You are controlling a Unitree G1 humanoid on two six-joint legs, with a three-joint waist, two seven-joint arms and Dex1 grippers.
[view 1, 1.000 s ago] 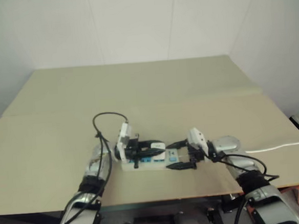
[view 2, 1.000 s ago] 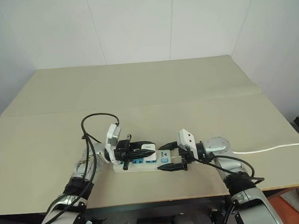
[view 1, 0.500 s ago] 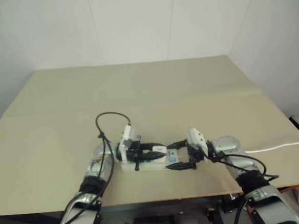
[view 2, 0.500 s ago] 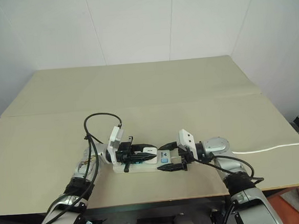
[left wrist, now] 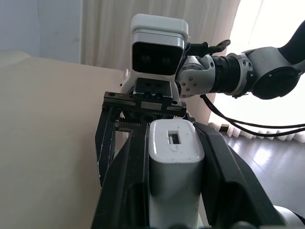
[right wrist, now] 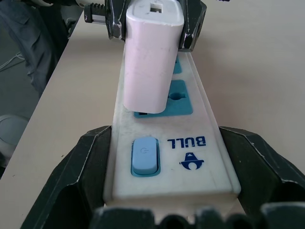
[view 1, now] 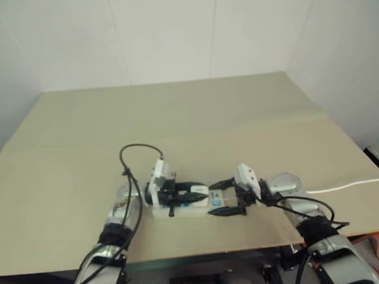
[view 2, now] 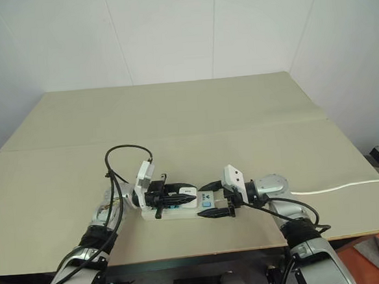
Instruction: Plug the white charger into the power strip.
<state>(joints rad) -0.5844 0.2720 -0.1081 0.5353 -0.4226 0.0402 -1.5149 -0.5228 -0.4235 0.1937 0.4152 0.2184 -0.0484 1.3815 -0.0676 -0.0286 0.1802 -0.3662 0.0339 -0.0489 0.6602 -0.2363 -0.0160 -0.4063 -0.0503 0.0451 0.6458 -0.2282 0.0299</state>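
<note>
Next, my left gripper releases the white charger in the blue socket [view 1: 199, 199] closest to the blue switch on the power strip.
My left gripper [view 2: 180, 197] is shut on the white charger [view 2: 188, 193], a small rounded block held between both black fingers [left wrist: 121, 191]. The charger [right wrist: 150, 57] leans over the power strip [right wrist: 200, 162], and its lower end meets the blue socket nearest the blue switch [right wrist: 144, 155]. Whether its prongs are inside, I cannot tell. The strip [view 2: 181, 211] lies flat on the table near its front edge. My right gripper [view 2: 210, 200] is shut on the strip's switch end, one finger [right wrist: 83, 162] against each long side.
The strip's thin white cord [view 2: 339, 187] runs off to the right across the tan table [view 2: 188, 122]. A black cable loop [view 2: 122, 153] rises from my left wrist. White walls stand behind the table.
</note>
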